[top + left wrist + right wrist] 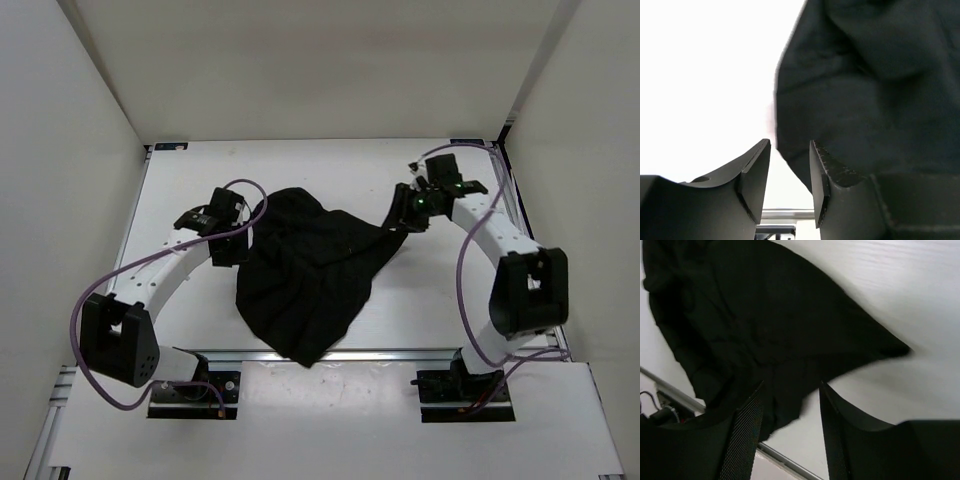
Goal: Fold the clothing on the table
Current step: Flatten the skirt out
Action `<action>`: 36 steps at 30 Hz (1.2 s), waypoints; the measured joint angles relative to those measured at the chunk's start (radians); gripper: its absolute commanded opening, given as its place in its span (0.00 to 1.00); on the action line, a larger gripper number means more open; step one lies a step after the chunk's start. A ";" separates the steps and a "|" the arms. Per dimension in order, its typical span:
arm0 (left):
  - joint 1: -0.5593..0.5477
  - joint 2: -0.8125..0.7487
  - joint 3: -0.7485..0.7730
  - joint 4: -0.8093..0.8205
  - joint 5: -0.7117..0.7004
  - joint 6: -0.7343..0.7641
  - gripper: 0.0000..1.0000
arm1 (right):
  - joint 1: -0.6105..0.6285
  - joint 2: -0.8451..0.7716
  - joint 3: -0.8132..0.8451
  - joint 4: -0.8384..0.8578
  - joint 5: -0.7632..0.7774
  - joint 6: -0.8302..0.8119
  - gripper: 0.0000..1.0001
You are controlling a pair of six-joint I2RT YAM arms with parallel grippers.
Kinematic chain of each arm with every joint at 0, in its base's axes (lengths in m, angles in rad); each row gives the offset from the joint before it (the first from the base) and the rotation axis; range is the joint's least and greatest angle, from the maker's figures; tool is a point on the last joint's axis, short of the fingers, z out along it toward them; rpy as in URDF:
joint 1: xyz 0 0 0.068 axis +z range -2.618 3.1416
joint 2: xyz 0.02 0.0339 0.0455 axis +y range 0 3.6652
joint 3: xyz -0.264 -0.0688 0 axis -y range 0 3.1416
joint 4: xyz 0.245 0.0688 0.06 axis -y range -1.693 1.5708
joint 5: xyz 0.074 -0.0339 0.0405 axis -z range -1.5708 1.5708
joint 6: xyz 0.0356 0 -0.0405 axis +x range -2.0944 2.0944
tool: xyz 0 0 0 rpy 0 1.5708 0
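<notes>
The black clothing has a corner now nearest my right gripper. Next, that gripper should grab the black clothing by the fabric [345,215] [834,289] at its zipper pull, inward from that corner.
The black clothing [310,275] lies crumpled in a heap on the white table [330,165], with its lower tip reaching the near rail. My left gripper [232,258] stands at the heap's left edge. In the left wrist view the left gripper [790,145] is open, with bare table and the clothing [870,90]'s edge in the gap. My right gripper [400,215] is at the clothing's right corner. In the right wrist view the right gripper [792,386] is open, and a loose flap of the clothing [765,330] hangs into the gap unpinched.
A silver rail [400,355] runs along the table's near edge, with both arm bases in front of it. White walls close in the left, right and far sides. The rail [675,390] also shows under the clothing's edge in the right wrist view.
</notes>
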 measured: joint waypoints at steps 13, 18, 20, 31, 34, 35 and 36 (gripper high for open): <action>0.032 -0.060 -0.006 0.063 0.138 -0.016 0.49 | 0.223 0.371 0.261 0.016 -0.110 0.108 0.56; 0.067 -0.092 -0.064 0.075 0.177 -0.020 0.48 | 0.279 0.364 0.294 -0.030 -0.089 0.101 0.56; 0.076 -0.107 -0.085 0.076 0.194 -0.025 0.49 | 0.284 0.364 0.294 -0.057 -0.057 0.087 0.57; 0.074 -0.118 -0.097 0.093 0.251 -0.034 0.49 | 0.342 0.444 0.346 -0.143 0.129 -0.040 0.53; 0.077 -0.132 -0.107 0.097 0.257 -0.034 0.49 | 0.374 0.444 0.357 -0.153 0.173 -0.060 0.52; 0.079 -0.137 -0.111 0.096 0.259 -0.035 0.50 | 0.380 0.444 0.362 -0.153 0.182 -0.064 0.52; 0.079 -0.142 -0.114 0.095 0.261 -0.035 0.49 | 0.388 0.444 0.371 -0.157 0.193 -0.071 0.52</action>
